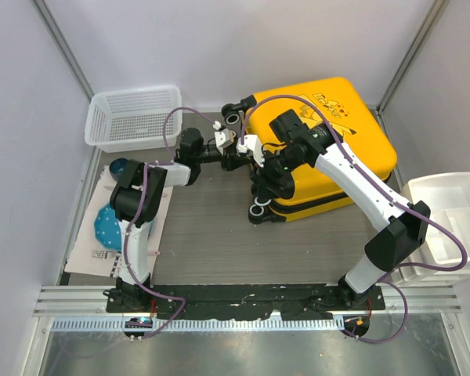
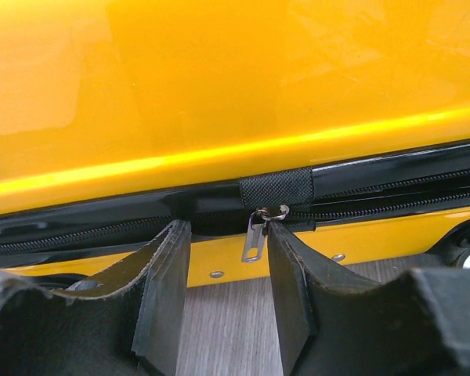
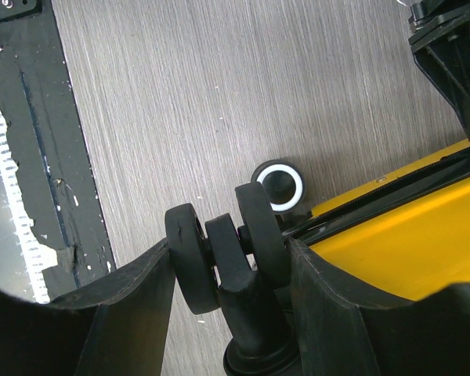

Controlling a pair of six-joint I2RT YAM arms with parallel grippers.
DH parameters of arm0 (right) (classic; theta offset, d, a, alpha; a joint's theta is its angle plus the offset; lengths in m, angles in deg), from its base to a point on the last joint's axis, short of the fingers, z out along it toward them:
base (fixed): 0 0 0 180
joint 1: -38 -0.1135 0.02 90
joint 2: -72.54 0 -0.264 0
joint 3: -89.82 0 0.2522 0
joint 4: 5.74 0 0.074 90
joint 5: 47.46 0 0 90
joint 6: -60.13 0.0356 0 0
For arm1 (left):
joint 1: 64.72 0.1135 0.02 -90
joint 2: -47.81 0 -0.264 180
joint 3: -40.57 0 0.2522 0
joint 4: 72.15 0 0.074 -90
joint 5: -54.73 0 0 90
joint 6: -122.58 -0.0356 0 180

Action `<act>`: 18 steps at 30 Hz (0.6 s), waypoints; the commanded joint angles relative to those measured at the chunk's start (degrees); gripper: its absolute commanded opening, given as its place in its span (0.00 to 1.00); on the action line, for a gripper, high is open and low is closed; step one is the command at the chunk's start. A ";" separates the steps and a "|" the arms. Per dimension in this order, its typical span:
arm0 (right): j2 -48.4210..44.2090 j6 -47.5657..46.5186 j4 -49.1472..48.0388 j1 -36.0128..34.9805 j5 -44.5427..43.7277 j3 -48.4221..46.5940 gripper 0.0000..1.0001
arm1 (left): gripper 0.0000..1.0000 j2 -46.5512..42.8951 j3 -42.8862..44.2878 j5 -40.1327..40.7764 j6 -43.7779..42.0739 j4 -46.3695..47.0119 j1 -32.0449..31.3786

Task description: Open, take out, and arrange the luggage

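Observation:
Next, my left gripper straightens and closes on the zip pull's top [image 2: 258, 221], because it is crooked to the black zip band and has the silver zip pull beside one finger.
The yellow luggage [image 1: 352, 133] lies flat at the back right with its lid down. My left gripper [image 1: 239, 157] is at its left side, level with the black zip band [image 2: 392, 184]. In the left wrist view, the left gripper [image 2: 223, 235] stands open. A silver zip pull [image 2: 254, 243] hangs free between its fingers, right beside the right finger [image 2: 298, 290]. My right gripper [image 1: 265, 188] is at the case's near-left corner. In the right wrist view, the right gripper [image 3: 231, 251] is shut on a black twin wheel [image 3: 219, 258] of the luggage.
A white mesh basket [image 1: 133, 117] stands at the back left. White drawer bins [image 1: 450, 211] sit at the right edge. Blue items [image 1: 107, 223] lie on a paper sheet at the left. A white-rimmed wheel [image 3: 280, 186] rests on the wooden table [image 1: 211, 227].

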 commanded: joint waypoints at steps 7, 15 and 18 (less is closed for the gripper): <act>-5.28 6.87 3.74 1.55 -1.52 -1.44 0.00 | 0.48 -0.49 -1.48 -1.67 6.06 1.17 0.60; -5.19 6.69 3.83 1.46 -1.25 -1.53 0.01 | 0.55 0.13 0.27 -1.84 4.66 -2.52 0.60; -5.19 6.69 3.74 1.46 -1.25 -1.53 0.00 | 0.56 0.39 1.41 -2.63 4.57 -4.71 0.42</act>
